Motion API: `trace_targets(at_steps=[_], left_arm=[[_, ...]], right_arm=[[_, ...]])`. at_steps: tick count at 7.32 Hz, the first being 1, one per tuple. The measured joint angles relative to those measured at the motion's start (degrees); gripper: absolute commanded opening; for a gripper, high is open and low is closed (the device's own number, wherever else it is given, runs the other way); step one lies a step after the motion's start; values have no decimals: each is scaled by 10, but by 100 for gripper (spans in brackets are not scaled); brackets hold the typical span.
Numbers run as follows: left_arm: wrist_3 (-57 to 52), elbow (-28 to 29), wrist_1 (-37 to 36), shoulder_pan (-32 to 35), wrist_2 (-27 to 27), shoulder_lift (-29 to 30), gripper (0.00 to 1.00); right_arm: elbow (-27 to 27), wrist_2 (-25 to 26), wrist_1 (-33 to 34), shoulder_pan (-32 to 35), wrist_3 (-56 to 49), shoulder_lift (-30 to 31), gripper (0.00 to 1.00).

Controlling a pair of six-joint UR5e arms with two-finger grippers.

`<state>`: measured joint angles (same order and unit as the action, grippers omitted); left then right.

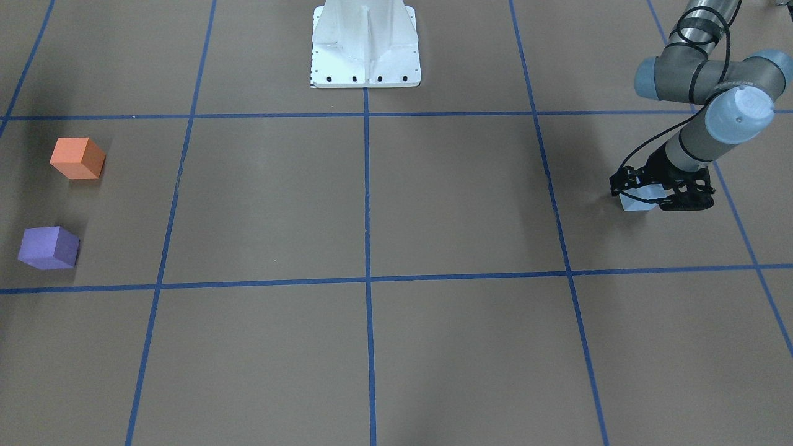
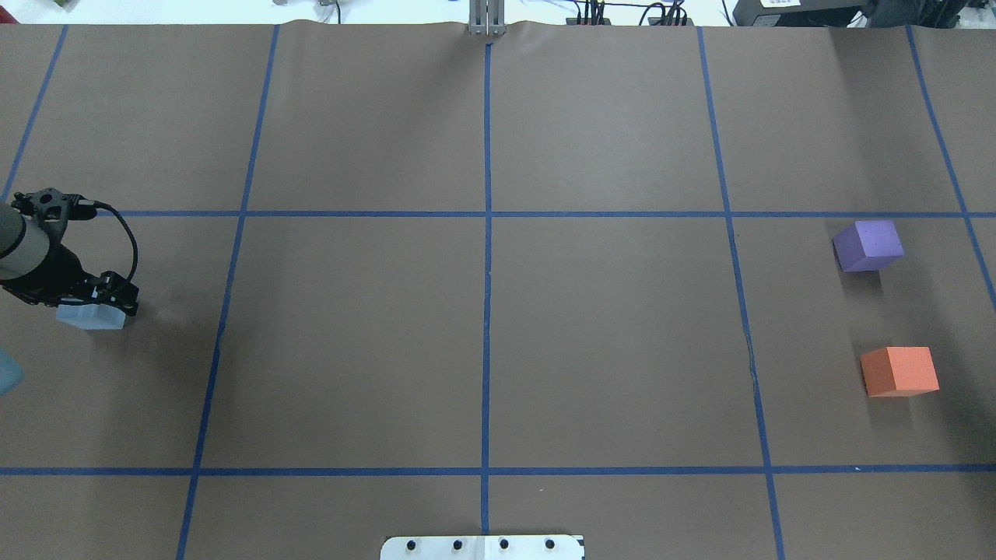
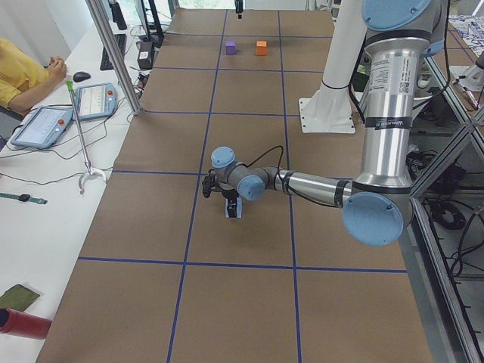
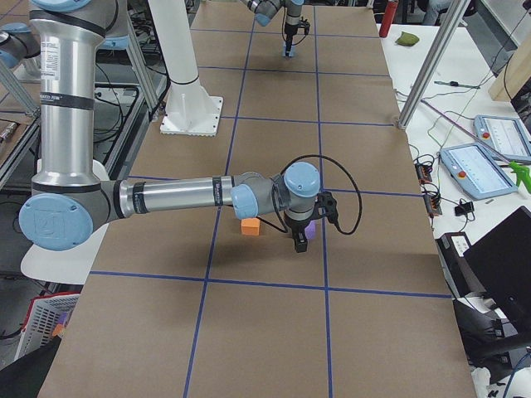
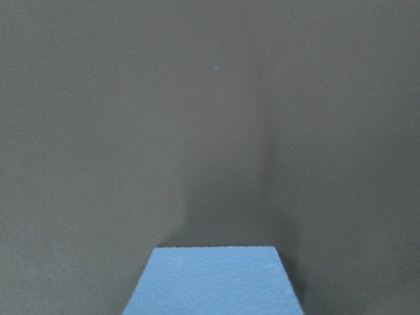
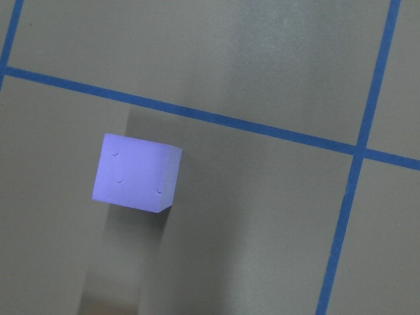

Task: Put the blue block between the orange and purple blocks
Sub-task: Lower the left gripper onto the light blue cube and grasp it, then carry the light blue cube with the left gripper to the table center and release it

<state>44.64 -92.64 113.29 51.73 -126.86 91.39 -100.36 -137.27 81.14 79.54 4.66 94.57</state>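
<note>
I should let go of the blue block with my left gripper beside the middle tape line (image 1: 328,207), on the side where the orange block is.
The light blue block (image 1: 637,203) sits at the table's end on my left side. My left gripper (image 1: 658,197) is down over it, jaws already closed on the block, holding it; it also shows in the overhead view (image 2: 99,303). The blue block fills the bottom of the left wrist view (image 5: 213,282). The orange block (image 2: 899,372) and the purple block (image 2: 867,245) lie apart at the far right. My right gripper (image 4: 299,239) hangs off to the side of the purple block (image 6: 136,172), towards the table's end, seen only from the side, so I cannot tell its state.
Brown paper with blue tape grid lines (image 2: 486,311) covers the table. The white robot base (image 1: 365,46) stands at the near middle edge. A person with tablets (image 3: 45,125) sits along the far side.
</note>
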Motion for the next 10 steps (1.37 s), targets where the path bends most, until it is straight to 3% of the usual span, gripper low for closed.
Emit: trace_targets(at_steps=[3,5,8,10], left_arm=[[2,-25,-2,2,-1,4,0],[23,-63,-10,2,-2,42,0],[119,-66,-51,-61,23,174,0],[166,-37,-132,-130,72,299,0]], right_arm=[[-1,0,-1,-1,0,0,100],[-2,-4,-2,-1,0,-1,100],[-1,-7,-2,-1,-1,0,100],[-1,-7,-2,-1,-1,-1,100]])
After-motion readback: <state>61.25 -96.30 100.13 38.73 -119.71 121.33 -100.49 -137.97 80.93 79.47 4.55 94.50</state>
